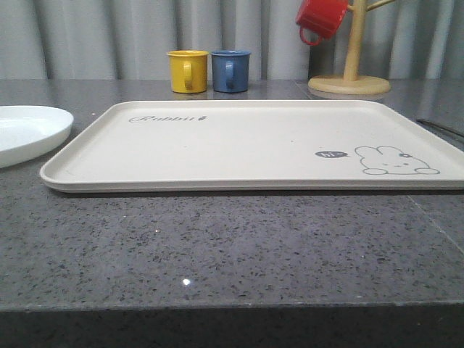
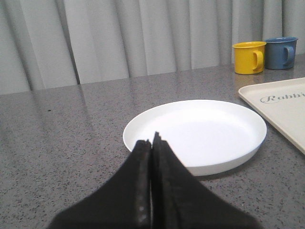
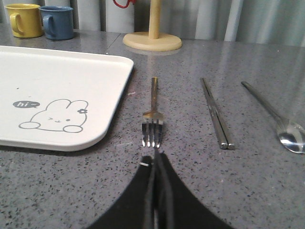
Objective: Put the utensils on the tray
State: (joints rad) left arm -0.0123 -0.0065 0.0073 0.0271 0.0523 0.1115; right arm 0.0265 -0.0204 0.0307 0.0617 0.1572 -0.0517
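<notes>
Next, the left gripper grabs the near rim (image 1: 16,161) (image 2: 190,172) of the white plate next to the cream tray.
The cream tray (image 1: 246,141) with its rabbit drawing lies flat in the middle of the dark stone table, empty. A round white plate (image 1: 25,130) sits on the table just left of it. My left gripper (image 2: 152,140) is shut and empty, its tips just short of the plate's (image 2: 200,131) near rim. Right of the tray (image 3: 52,90) lie a silver fork (image 3: 153,114), a pair of chopsticks (image 3: 215,114) and a spoon (image 3: 279,119), side by side on the table. My right gripper (image 3: 155,158) is shut and empty, just short of the fork's tines.
A yellow mug (image 1: 188,71) and a blue mug (image 1: 230,70) stand behind the tray. A wooden mug tree (image 1: 350,76) at the back right carries a red mug (image 1: 320,18). The table's front edge runs close to the camera.
</notes>
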